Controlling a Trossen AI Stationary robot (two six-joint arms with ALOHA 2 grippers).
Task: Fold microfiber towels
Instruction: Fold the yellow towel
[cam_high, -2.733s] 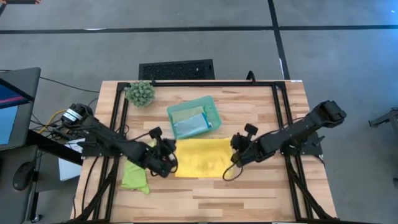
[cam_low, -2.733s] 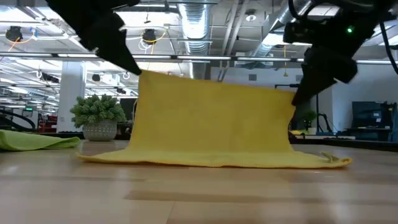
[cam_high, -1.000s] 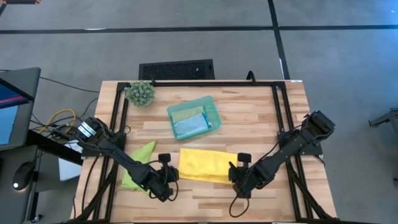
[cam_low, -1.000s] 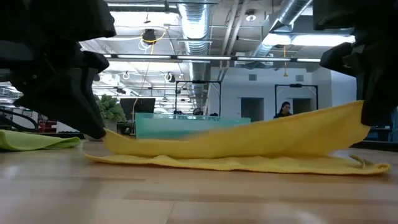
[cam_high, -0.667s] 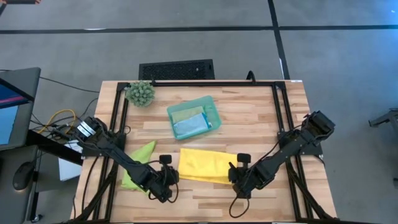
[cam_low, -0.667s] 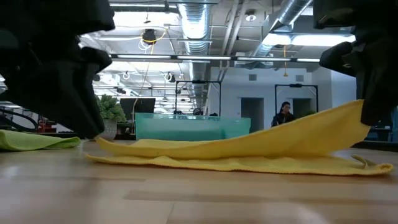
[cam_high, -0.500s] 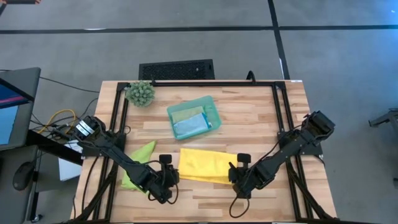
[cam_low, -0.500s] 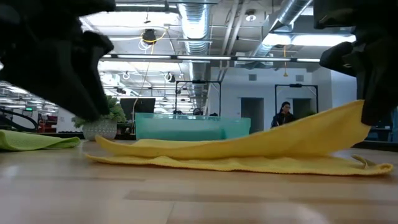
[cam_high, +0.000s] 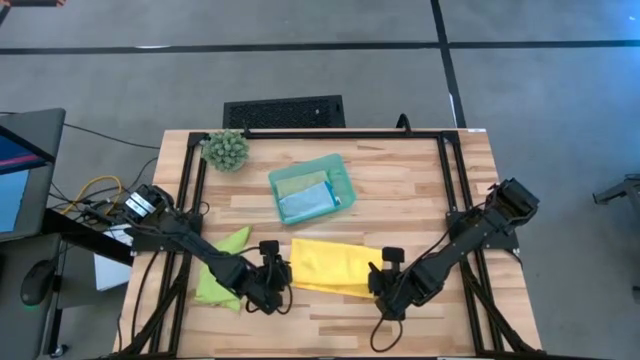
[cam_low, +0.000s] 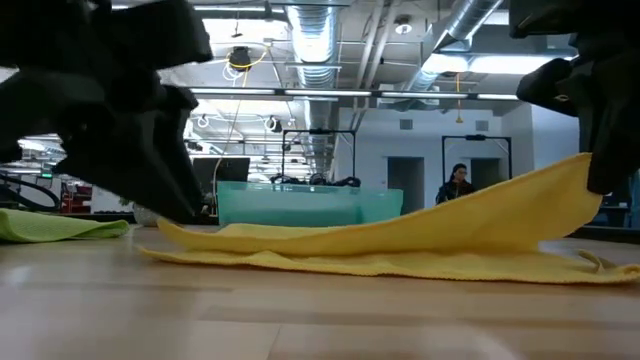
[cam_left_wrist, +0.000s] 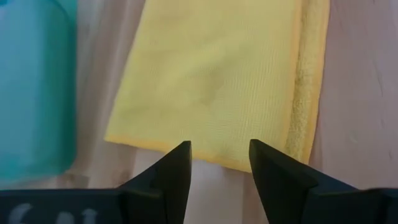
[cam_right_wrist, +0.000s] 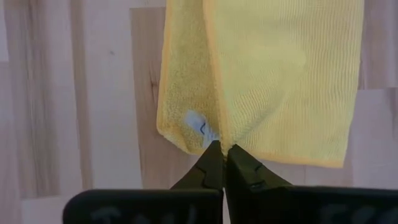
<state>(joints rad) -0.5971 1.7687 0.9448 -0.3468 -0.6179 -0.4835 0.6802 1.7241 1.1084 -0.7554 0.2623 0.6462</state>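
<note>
Next, my right gripper releases the corner of the yellow towel over the matching corner of the towel's bottom layer.
The yellow towel (cam_high: 330, 267) lies folded in two on the table's near middle. My right gripper (cam_high: 378, 284) is shut on its right end, where the upper layer (cam_low: 480, 215) is raised. My left gripper (cam_left_wrist: 219, 163) stands open just off the towel's left end (cam_left_wrist: 168, 144), touching nothing. The lime green towel (cam_high: 222, 276) lies bunched at the left, beside the left arm. The sage green towel (cam_high: 296, 182) and the light blue towel (cam_high: 306, 203) lie in the teal tray (cam_high: 340, 178). My right gripper pinches the upper layer's edge (cam_right_wrist: 222, 138) at the towel's right end between its two shut fingers, coming from above and slanting down. That end (cam_low: 572, 178) is lifted. The layer slopes down to the left onto the lower layer (cam_low: 400, 264), which lies flat on the table.
A spiky green plant ball (cam_high: 226, 149) stands at the far left corner. Black frame rails (cam_high: 452, 190) run along the table's left, right and far sides. Bare wood (cam_high: 330, 325) shows near the front edge.
My left gripper has opened and let go of the yellow towel's left end, which now rests on the lower layer. It drew slightly away, then came back toward the towel. My right gripper has moved toward the near side and a little up, holding the right end up.
</note>
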